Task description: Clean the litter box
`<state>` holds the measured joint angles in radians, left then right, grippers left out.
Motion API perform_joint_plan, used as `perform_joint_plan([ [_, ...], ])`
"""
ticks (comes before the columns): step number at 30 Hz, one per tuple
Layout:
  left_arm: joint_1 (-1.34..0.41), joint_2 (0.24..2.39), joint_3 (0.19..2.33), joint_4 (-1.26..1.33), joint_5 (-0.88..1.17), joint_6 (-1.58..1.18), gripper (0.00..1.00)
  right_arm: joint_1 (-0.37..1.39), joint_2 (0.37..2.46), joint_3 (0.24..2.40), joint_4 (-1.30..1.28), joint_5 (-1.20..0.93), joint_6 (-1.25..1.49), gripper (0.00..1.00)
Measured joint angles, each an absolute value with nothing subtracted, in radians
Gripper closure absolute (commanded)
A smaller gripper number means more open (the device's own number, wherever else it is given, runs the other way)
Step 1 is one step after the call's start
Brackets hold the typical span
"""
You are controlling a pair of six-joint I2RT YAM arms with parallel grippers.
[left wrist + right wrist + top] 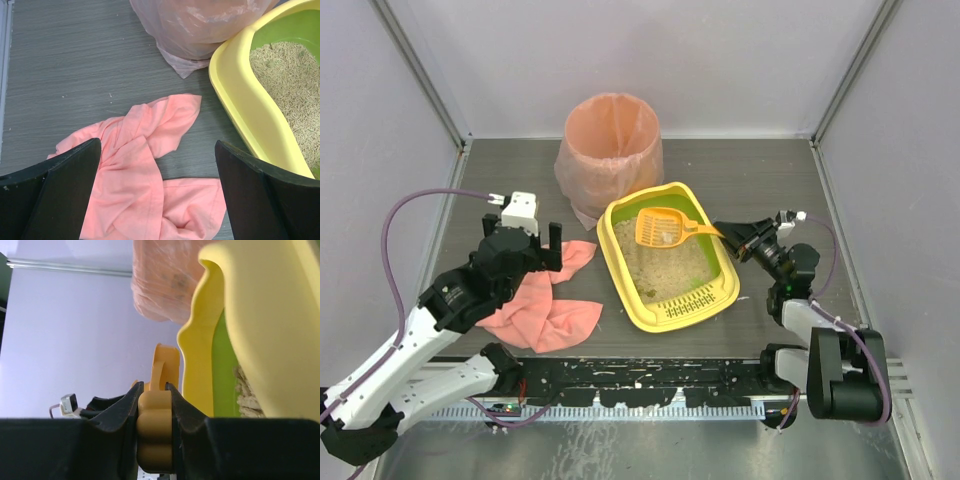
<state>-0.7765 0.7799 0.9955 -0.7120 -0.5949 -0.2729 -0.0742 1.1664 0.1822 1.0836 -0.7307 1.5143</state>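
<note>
Next, my right gripper should lift the orange scoop up to the pink-lined bin; it's too early to let go of it on the beige litter (693, 265) just behind the slotted grate.
The litter box (632, 305) is a yellow tray with a green inside, beige litter (665, 265) and a slotted grate at its near end. An orange slotted scoop (663, 228) hangs over its far end with some litter in it. My right gripper (728, 236) is shut on the scoop's handle (155, 430), jaws pressed on both sides (155, 387). The tray's wall (270, 330) fills the right of that view. My left gripper (523, 232) stands open to the left of the tray's rim (240, 95), above a pink cloth (145, 150), holding nothing (157, 145).
A tall round bin with a pink liner (610, 150) stands behind the litter box, touching its far corner, and also shows in the wrist views (200, 25) (165, 285). The crumpled pink cloth (545, 310) lies left of the tray. Grey walls enclose the dark table (770, 170).
</note>
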Motion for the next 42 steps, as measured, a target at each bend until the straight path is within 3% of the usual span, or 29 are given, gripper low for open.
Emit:
perform_joint_plan([
  [5,-0.776,0.738,0.984,-0.716,-0.598,-0.273,0.02,-0.073,1.077,0.332,0.894,-0.683,1.510,0.99],
  [11,-0.776,0.669,0.955,-0.713,-0.598,-0.274,0.02,-0.021,1.107,0.582,0.732,-0.596,1.491,0.99],
  [22,-0.777,0.679,0.952,-0.725,-0.599,-0.301,0.02,0.091,1.530,1.111,0.660,-0.440,1.319,0.99],
  [32,-0.777,0.649,0.951,-0.767,-0.604,-0.325,0.02,0.147,1.893,1.524,0.656,-0.568,0.901,0.99],
  [42,-0.776,0.628,0.951,-0.788,-0.617,-0.330,0.02,0.256,1.899,1.666,0.400,-0.678,0.227,0.99],
])
